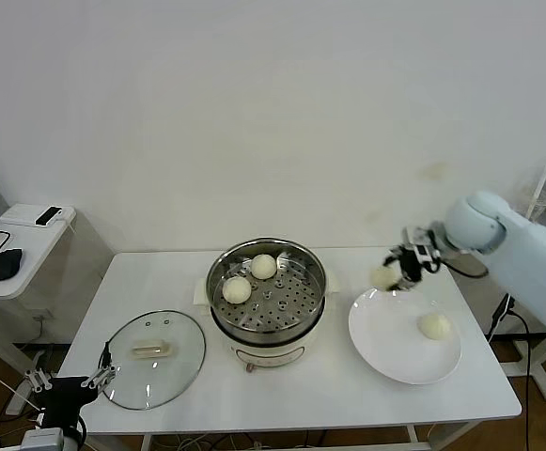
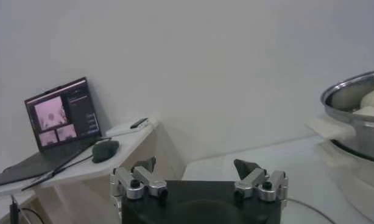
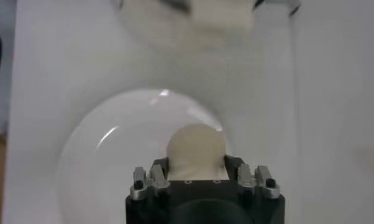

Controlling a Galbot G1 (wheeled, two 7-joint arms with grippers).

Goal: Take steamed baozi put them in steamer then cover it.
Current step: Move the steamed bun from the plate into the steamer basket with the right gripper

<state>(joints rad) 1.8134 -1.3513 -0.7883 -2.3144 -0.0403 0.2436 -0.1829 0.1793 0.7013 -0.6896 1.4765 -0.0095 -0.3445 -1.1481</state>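
Next, I release the baozi with my right gripper on the near part of the steamer's perforated tray (image 1: 263,313), before the two buns. That baozi is still over the white plate.
The steel steamer (image 1: 316,279) stands mid-table with two baozi (image 1: 237,290) (image 1: 264,267) on its perforated tray. My right gripper (image 1: 394,270) hovers above the far rim of the white plate (image 1: 390,329), shut on a third baozi (image 1: 382,276). In the right wrist view this bun (image 3: 196,146) sits between the fingers (image 3: 232,163) over the plate (image 3: 102,158). Another baozi (image 1: 433,326) lies on the plate. The glass cover (image 1: 183,362) lies flat on the table left of the steamer, handle (image 1: 151,350) up. My left gripper (image 1: 66,383) waits open by the table's front left corner.
A low side table (image 1: 28,246) at the left carries a mouse (image 1: 5,263), a phone (image 1: 49,215) and a laptop (image 2: 59,115). The left wrist view shows the steamer's rim (image 2: 357,91) far off. A wall stands close behind the table.
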